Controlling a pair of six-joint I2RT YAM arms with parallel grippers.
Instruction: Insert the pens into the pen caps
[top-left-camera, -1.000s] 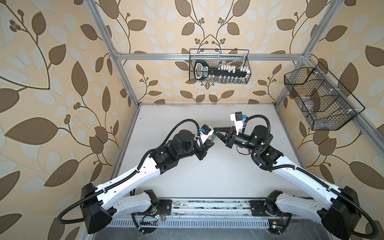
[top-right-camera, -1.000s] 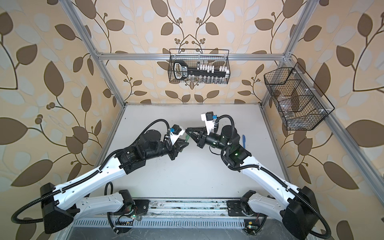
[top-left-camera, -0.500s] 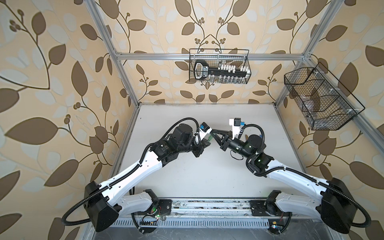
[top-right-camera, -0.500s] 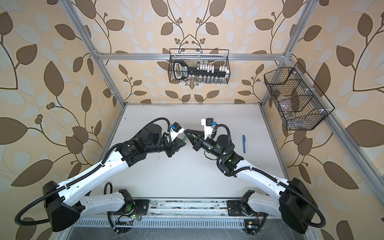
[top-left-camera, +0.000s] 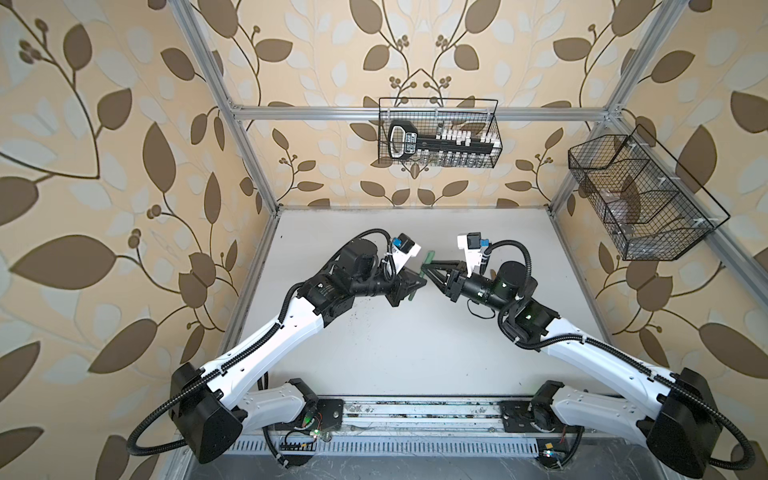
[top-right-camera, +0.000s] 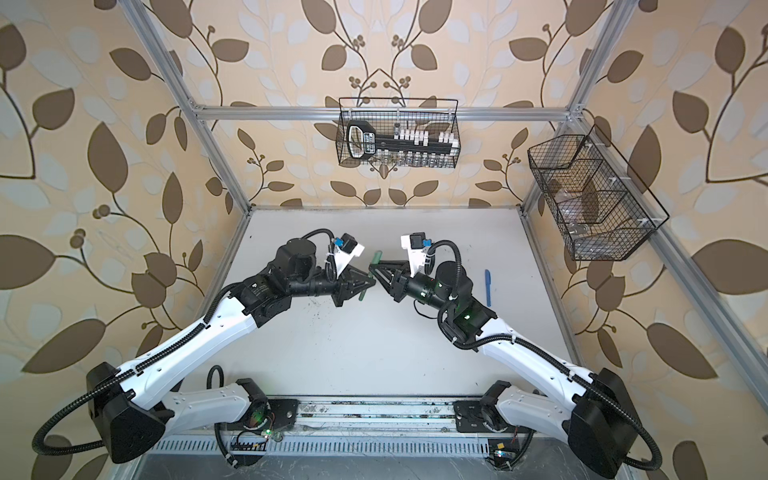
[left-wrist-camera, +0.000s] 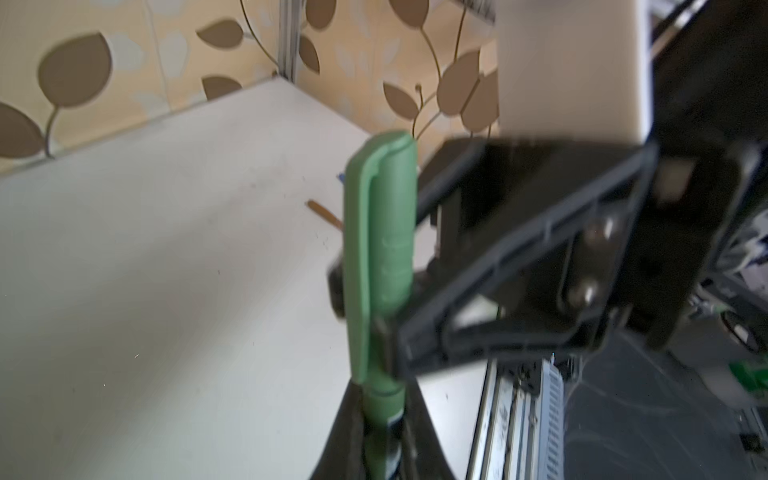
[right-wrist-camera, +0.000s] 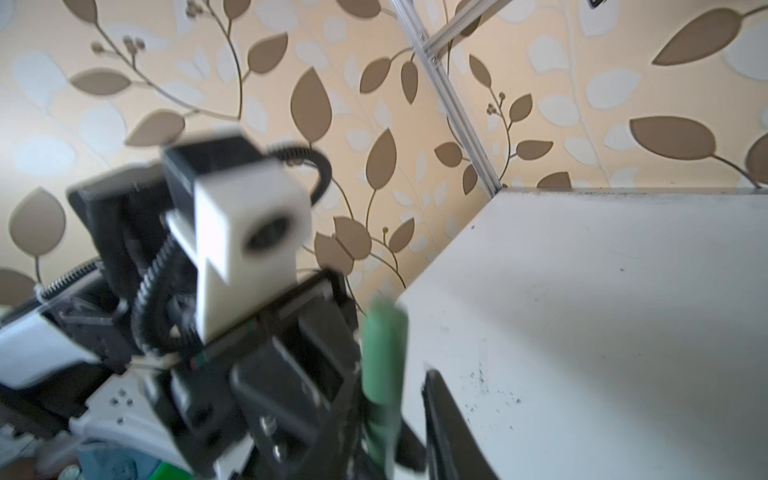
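My right gripper will hold the cap while my left gripper, which pinches the green pen just below the cap's opening, takes the pen's body lower (top-left-camera: 412, 296).
A green pen (left-wrist-camera: 383, 401) with its green cap (left-wrist-camera: 384, 249) pushed on stands between the two grippers above the table's middle, in both top views (top-left-camera: 424, 262) (top-right-camera: 374, 259). My left gripper (top-left-camera: 419, 284) (top-right-camera: 370, 283) (left-wrist-camera: 382, 440) is shut on the pen's barrel. My right gripper (top-left-camera: 429, 269) (top-right-camera: 375, 271) (right-wrist-camera: 395, 386) is open around the cap end, and a gap shows between the pen (right-wrist-camera: 384, 353) and one finger (right-wrist-camera: 436, 399). A blue pen (top-right-camera: 488, 286) lies on the table at the right. A tan-brown pen (left-wrist-camera: 324, 214) lies beyond, partly hidden.
A wire basket (top-left-camera: 438, 137) with a black tool hangs on the back wall. A second wire basket (top-left-camera: 640, 199) hangs on the right wall. A metal rail (top-left-camera: 415, 409) runs along the table's front edge.
The green cap was already on the pen as the grippers came together to hand it over. The right gripper's open jaws have since come around the cap end, while the left keeps its hold.
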